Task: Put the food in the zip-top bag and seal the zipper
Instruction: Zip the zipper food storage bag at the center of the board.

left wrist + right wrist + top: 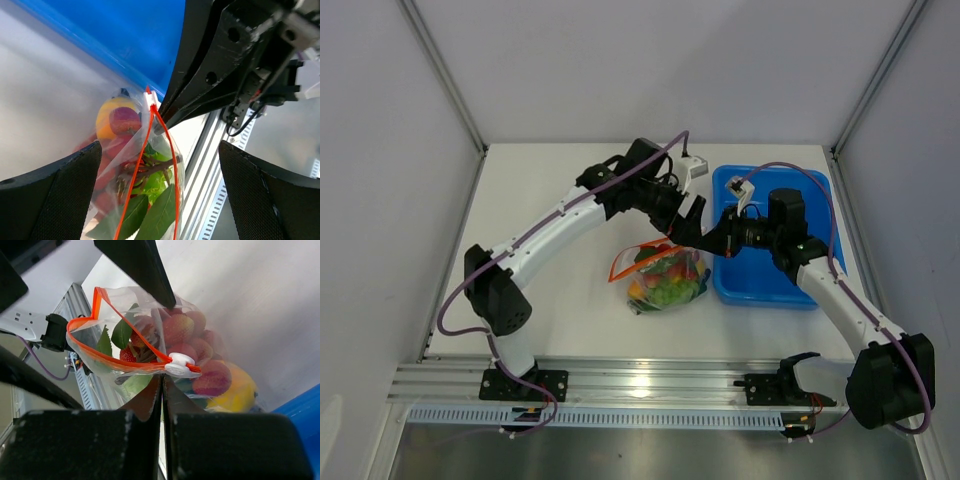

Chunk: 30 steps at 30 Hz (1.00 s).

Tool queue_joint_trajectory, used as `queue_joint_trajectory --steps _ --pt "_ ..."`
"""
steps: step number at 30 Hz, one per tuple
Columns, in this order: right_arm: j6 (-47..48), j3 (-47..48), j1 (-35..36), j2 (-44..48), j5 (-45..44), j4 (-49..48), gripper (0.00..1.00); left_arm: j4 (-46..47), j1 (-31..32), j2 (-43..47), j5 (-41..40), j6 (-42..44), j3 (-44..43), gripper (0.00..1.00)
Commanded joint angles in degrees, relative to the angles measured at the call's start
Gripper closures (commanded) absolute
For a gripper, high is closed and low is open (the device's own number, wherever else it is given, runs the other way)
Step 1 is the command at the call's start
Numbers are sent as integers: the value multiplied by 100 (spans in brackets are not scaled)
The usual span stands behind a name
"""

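The bag's edge under the white slider is pinched in my right gripper, so my left gripper should hold the zipper while my right gripper takes the zipper's short end (195, 368).
The clear zip-top bag (658, 272) lies on the white table left of the blue tub, and the food (667, 283) is inside it. The right wrist view shows red strawberries, green leaves and a yellow mango (235, 390) through the plastic. The orange-red zipper (127, 365) gapes open, with its white slider (180, 364) at one end. My right gripper (162, 377) is shut on the bag's edge just under the slider. My left gripper (160, 170) is wide open, and the bag's open mouth (150, 175) lies between its fingers without touching them.
The blue tub (790, 285) stands to the right of the bag, right beside it, and shows in the left wrist view (125, 30). The aluminium rail (640, 380) runs along the near edge. Both arms crowd together over the bag's far end.
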<state>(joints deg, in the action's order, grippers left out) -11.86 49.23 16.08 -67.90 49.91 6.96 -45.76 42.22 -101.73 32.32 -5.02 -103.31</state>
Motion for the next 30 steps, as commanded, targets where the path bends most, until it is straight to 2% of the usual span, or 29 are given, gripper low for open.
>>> queue_joint_trajectory --steps 1,5,8,11,12,14,15,17,20,21,22,23,25,26,28,30 --pt "52 341 27 154 -52 42 100 -100 260 -31 -506 212 -199 1" --pt "17 333 27 172 -69 42 100 -232 270 -154 -928 150 -207 3" --pt "-1 315 27 207 -69 51 100 -293 278 -198 -1131 150 -190 10" --pt "8 315 27 242 -113 112 100 -337 278 -250 -1061 168 -199 28" --pt "8 315 27 268 -122 112 100 -363 270 -268 -1061 168 -207 38" --pt "8 324 27 286 -157 139 100 -355 270 -268 -1061 159 -164 48" --pt "17 341 27 295 -166 148 100 -346 270 -268 -1043 159 -163 58" --pt "26 368 27 303 -166 183 100 -381 270 -286 -1008 167 -190 69" --pt "61 429 27 304 -210 288 100 -425 278 -303 -990 168 -225 95" --pt "96 464 36 304 -236 340 100 -443 278 -303 -990 168 -225 99" --pt "139 508 36 286 -367 524 100 -443 278 -286 -982 176 -208 99" --pt "192 639 27 269 -481 673 96 -460 270 -268 -973 194 -207 99" --pt "245 815 27 225 -727 1181 77 -504 278 -224 -973 211 -146 99" --pt "271 912 18 181 -911 1376 49 -522 261 -189 -947 264 -120 99" --pt "202 1141 10 154 -1044 1806 2 -548 243 -84 -903 308 -6 99" --pt "158 1307 -17 145 -861 2097 1 -522 217 47 -824 317 143 99"
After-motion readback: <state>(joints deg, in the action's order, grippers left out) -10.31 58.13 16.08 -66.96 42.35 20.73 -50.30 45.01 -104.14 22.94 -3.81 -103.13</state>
